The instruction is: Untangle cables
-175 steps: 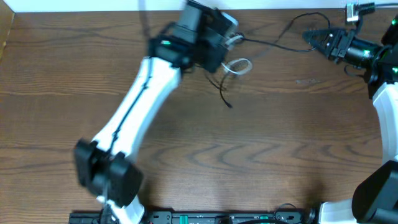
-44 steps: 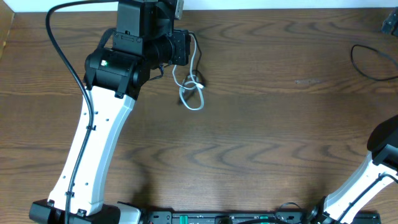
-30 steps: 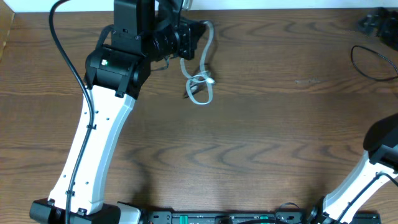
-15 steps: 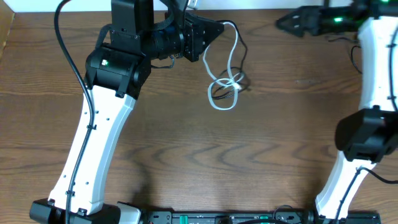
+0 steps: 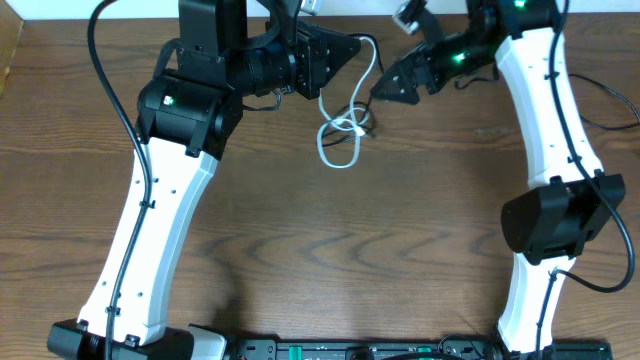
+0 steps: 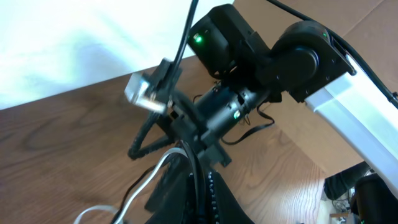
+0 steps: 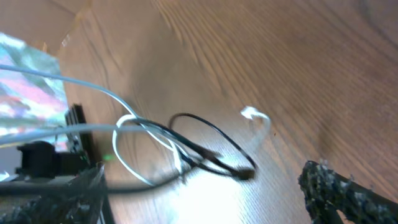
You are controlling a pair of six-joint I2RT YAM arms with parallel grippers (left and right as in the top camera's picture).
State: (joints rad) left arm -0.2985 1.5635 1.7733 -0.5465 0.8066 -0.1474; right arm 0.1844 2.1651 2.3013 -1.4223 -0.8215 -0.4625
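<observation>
The black cable runs up with the white cable into the robot's left gripper, so the right gripper should take the black cable up there (image 5: 371,40) and pull it clear.
My left gripper (image 5: 350,48) is shut on the white cable (image 5: 338,150) near the table's far edge. The cable arcs out of its fingertips and hangs down in a loop. The black cable (image 5: 363,115) is knotted into that loop just above the table. My right gripper (image 5: 380,92) is open and points left, its tips just right of the knot. In the right wrist view the white cable (image 7: 134,155) crosses the black cable (image 7: 211,146) between my spread fingers (image 7: 342,193), and a white plug end (image 7: 255,114) lies beyond. In the left wrist view the white cable (image 6: 149,180) runs into my shut fingers (image 6: 205,196).
The brown wooden table (image 5: 350,260) spans the view, with a white wall strip along its far edge. A thin black wire (image 5: 612,98) lies at the far right. The left arm (image 5: 160,220) slants across the left half and the right arm (image 5: 555,150) down the right side.
The right arm has swung in from the far right, bringing its open gripper up beside the knot. The hanging bundle has swung slightly left. The left gripper has risen, still shut.
</observation>
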